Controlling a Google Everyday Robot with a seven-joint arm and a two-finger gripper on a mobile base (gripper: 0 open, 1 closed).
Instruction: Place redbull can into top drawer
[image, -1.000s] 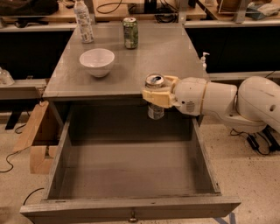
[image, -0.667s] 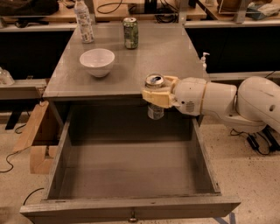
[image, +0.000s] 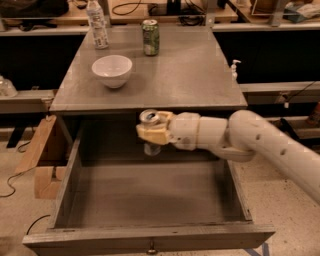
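I will set the redbull can on the back half of the drawer's grey bottom (image: 130, 181), toward the cardboard side, with my gripper. The can is now held over the open drawer.
The redbull can (image: 149, 118) is held upright in my gripper (image: 152, 132), its shiny top showing above the tan fingers (image: 159, 126) and its lower end below them. The gripper is shut on the can and holds it over the back of the open top drawer (image: 150, 200), just in front of the table's front edge. The drawer is pulled far out, its grey floor bare, with a small metal knob (image: 151, 247) on the front panel. My white arm (image: 250, 137) reaches in from the right.
On the grey tabletop (image: 190, 75) stand a white bowl (image: 112, 70), a green can (image: 150, 37) and a clear plastic bottle (image: 97, 24). An open brown box stands at the left of the drawer. A shelf with cables runs behind.
The gripper with the can has moved a little lower and forward, from the table's front edge to over the drawer's back part.
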